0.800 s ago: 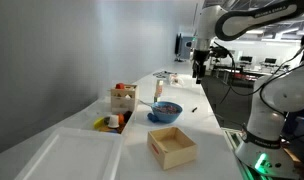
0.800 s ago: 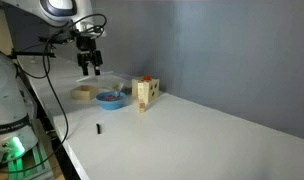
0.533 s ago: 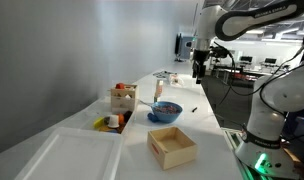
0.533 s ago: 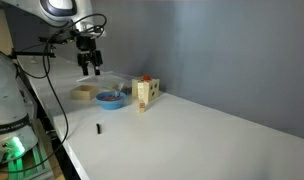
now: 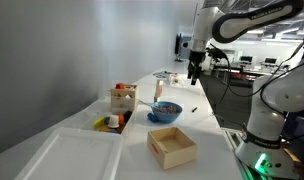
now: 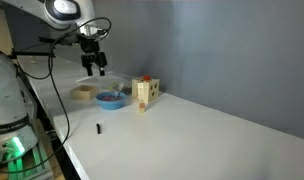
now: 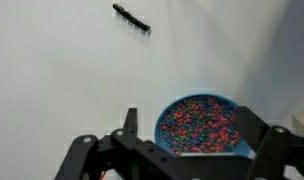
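Next, my gripper closes on the utensil's pale upper handle [image 5: 158, 87] sticking up from the blue bead bowl.
My gripper [image 5: 195, 72] [image 6: 94, 66] hangs open and empty high above the white table. In the wrist view its two black fingers [image 7: 192, 125] straddle a blue bowl [image 7: 197, 125] full of small multicoloured beads, far below them. The bowl shows in both exterior views [image 5: 164, 110] [image 6: 111, 98]. A small black stick-like object [image 7: 132, 19] lies on the table apart from the bowl and also shows in both exterior views [image 5: 195, 110] [image 6: 99, 128].
An empty shallow wooden box [image 5: 172, 147] [image 6: 84, 93] sits near the bowl. A wooden block stand with coloured pieces [image 5: 122, 97] [image 6: 144, 93] stands beside it. A white tray [image 5: 77, 155] lies at the table end. The table edge [image 6: 72, 150] is close by.
My gripper has shifted a little sideways and slightly lower, toward the blue bowl. It stays open. Nothing on the table has moved.
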Available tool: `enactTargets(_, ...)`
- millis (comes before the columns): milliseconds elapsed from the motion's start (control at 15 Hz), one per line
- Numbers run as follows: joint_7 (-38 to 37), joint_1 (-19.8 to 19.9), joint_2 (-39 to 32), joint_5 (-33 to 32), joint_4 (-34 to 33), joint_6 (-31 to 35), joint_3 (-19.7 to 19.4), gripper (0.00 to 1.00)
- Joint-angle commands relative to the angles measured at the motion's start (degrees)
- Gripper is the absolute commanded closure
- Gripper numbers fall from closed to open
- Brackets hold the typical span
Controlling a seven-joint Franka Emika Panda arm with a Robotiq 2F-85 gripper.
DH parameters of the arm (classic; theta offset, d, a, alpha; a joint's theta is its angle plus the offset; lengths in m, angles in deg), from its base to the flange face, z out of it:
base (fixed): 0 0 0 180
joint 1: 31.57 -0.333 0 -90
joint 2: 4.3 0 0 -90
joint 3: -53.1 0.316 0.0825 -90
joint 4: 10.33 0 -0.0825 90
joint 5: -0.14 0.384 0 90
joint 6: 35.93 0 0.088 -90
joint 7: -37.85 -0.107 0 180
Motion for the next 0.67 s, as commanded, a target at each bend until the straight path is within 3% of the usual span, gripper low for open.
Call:
enactTargets(0, 4.28, -4.5, -11.71, 3.88, -4.62, 3.79, -2.65, 0.0)
enactTargets(133, 7.0, -6.46, -17.6, 6.22, -7.32, 4.49, -3.15, 0.0)
enactTargets(333, 11.12, -7.47, -25.48, 10.36, -14.3, 0.53, -3.18, 0.0)
enactTargets(400, 8.65, -5.79, -19.25, 8.28, -8.16, 3.67, -1.59, 0.0)
enactTargets(600, 9.84, -5.72, -24.9, 9.23, -12.6, 2.67, -1.39, 0.0)
